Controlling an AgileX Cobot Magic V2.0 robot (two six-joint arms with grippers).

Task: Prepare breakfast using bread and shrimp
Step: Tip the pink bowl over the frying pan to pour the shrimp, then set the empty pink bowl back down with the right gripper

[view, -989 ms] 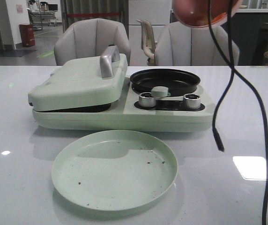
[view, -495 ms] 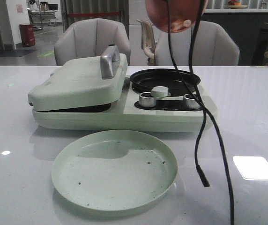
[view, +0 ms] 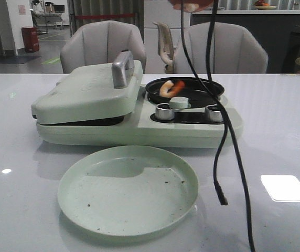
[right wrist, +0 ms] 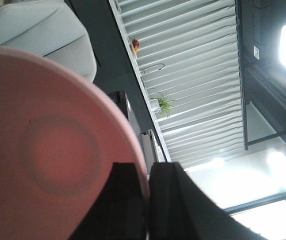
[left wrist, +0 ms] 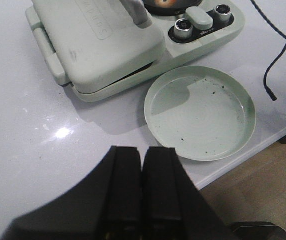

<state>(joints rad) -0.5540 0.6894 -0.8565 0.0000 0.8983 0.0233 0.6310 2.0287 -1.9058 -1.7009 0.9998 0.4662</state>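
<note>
My right gripper has the pink bowl, tilted high above the pan now. It will let go of it on the bare table just behind the bright square of light.
Two shrimp (view: 170,87), pale and orange, lie in the round black pan (view: 202,90) of the pale green breakfast maker (view: 139,128). They also show at the edge of the left wrist view (left wrist: 164,4). My right gripper (right wrist: 148,170) is shut on the rim of a pink bowl (right wrist: 48,150). It holds the bowl tilted high above the pan, and only the bowl's edge (view: 191,5) shows in the front view. My left gripper (left wrist: 143,152) is shut and empty over the table near its front edge. The bread is out of view.
The maker's lid (view: 87,92) with its metal handle (view: 121,67) is closed. An empty green plate (view: 128,189) with crumbs sits in front of it. A black cable (view: 228,136) hangs down in front of the maker's right side. Chairs stand behind the table.
The pink bowl has moved left and up, almost out of the front view. Shrimp now lie in the black pan, which was empty before. The hanging cable has swung left.
</note>
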